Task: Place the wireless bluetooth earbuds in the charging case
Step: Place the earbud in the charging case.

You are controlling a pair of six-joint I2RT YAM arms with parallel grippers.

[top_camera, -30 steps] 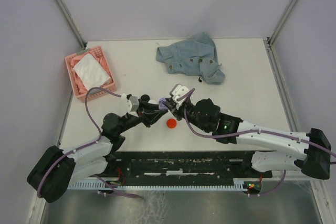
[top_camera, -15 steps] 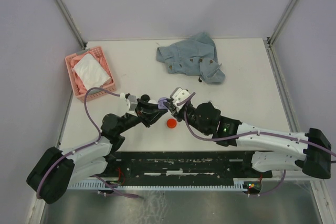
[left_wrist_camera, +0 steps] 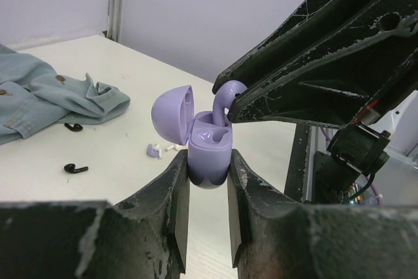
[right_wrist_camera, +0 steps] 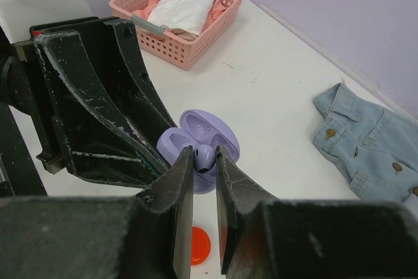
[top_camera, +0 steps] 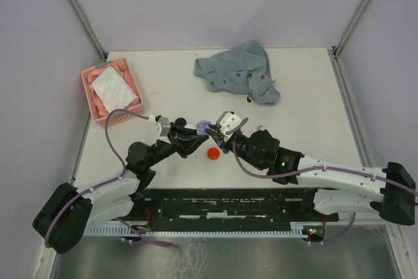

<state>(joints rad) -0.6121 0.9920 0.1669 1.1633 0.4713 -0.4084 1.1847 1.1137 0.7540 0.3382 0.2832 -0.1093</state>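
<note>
The lilac earbud sticks up out of the slot of the charging case. So next my right gripper opens, swings round and takes the earbud [left_wrist_camera: 226, 95] from another side.
My left gripper [left_wrist_camera: 208, 178] is shut on the open lilac charging case [left_wrist_camera: 209, 148], holding it above the table with its lid tipped back; the case also shows in the top view [top_camera: 203, 125] and the right wrist view [right_wrist_camera: 175, 143]. My right gripper [right_wrist_camera: 204, 159] is shut on a lilac earbud [right_wrist_camera: 204, 157], its stem going down into the case [left_wrist_camera: 224, 99]. A second lilac earbud [left_wrist_camera: 154, 151] and a white one [left_wrist_camera: 171, 149] lie on the table behind. Two black earbuds [left_wrist_camera: 76, 168] [left_wrist_camera: 73, 127] lie near the denim.
A red round case [top_camera: 213, 153] sits on the table under the grippers, also in the right wrist view [right_wrist_camera: 200, 245]. A denim garment [top_camera: 238, 70] lies at the back. A pink basket [top_camera: 95, 110] with cloths stands at the left.
The left gripper has hardly moved and the right one has shifted slightly, staying over the case with the lilac earbud between its fingers.
</note>
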